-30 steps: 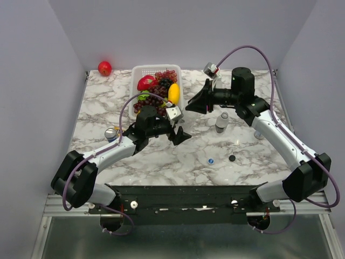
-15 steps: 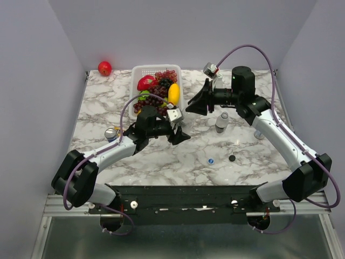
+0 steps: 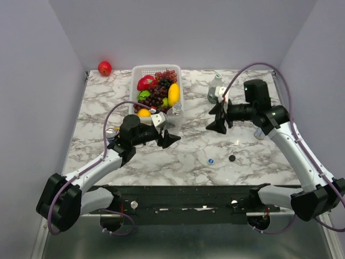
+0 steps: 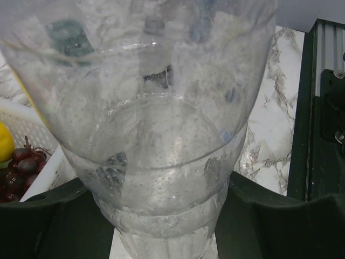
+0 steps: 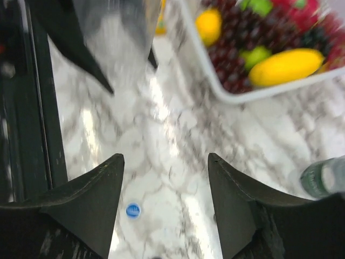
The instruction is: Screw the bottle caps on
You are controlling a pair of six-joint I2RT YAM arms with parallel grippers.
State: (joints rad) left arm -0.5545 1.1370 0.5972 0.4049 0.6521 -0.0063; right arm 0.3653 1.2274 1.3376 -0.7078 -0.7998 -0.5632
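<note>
The robot's right gripper should next move to the sides of the blue cap [image 3: 210, 161] [image 5: 133, 210], the one lying near the black cap, and close there.
My left gripper [image 3: 170, 134] is shut on a clear plastic bottle [image 3: 175, 110], which stands upright just off the basket's near right corner. In the left wrist view the bottle [image 4: 161, 135] fills the frame, and the dark jaws of the left gripper [image 4: 167, 221] press on both its sides. My right gripper [image 3: 216, 118] hangs open and empty right of centre. Through its spread fingers, the right gripper [image 5: 164, 162] looks down on the blue cap [image 5: 133, 210]. The blue cap [image 3: 211, 161] and the black cap [image 3: 232, 158] lie loose on the marble. The white-green cap is on the green-labelled bottle at the back.
A white basket [image 3: 134, 81] of toy fruit stands at the back centre. A second clear bottle [image 3: 215, 87] stands to its right, seen also as a green-labelled bottle [image 5: 323, 175]. A drink can [image 3: 110, 133] sits by the left arm, a red apple [image 3: 104, 68] far left.
The left gripper has shut on the bottle and drawn it towards the near left. The right gripper has opened, let go and pulled back to the right.
</note>
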